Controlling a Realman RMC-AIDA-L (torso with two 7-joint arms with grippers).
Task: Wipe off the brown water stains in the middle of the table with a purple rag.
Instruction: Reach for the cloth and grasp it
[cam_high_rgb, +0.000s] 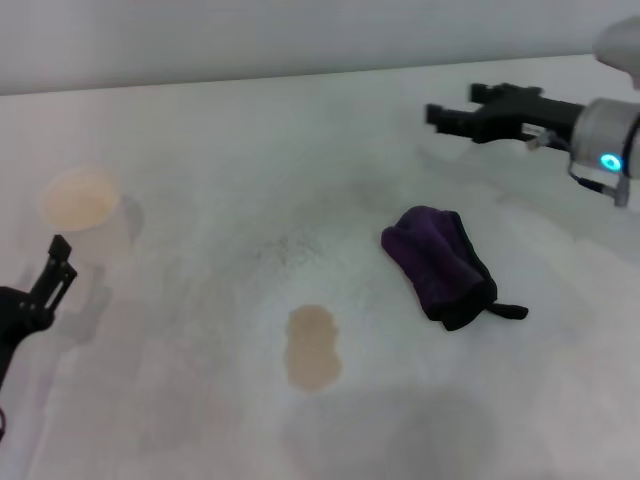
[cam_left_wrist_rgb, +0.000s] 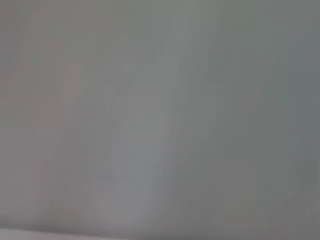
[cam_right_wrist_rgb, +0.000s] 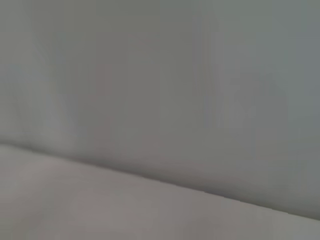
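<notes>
The bundled purple rag is next for my right gripper, which should go to it and close on the rag's middle (cam_high_rgb: 446, 262), between the rag's far end and its black strap.
The purple rag (cam_high_rgb: 438, 263) lies bundled on the white table (cam_high_rgb: 180, 400), right of the middle, its black strap trailing toward the front right. The brown water stains (cam_high_rgb: 313, 346) form one tan patch in front of the middle, left of and nearer than the rag. My right gripper (cam_high_rgb: 455, 106) hovers open and empty beyond the rag at the back right, pointing left. Low at the table's left edge, well away from both, sits my left gripper (cam_high_rgb: 55, 268). Both wrist views show only blank grey surface.
A white paper cup (cam_high_rgb: 84, 207) holding brownish liquid stands at the left, just beyond the left gripper. A faint grey speckled smudge (cam_high_rgb: 290, 248) marks the table between the cup and the rag. A grey wall (cam_high_rgb: 300, 35) backs the table.
</notes>
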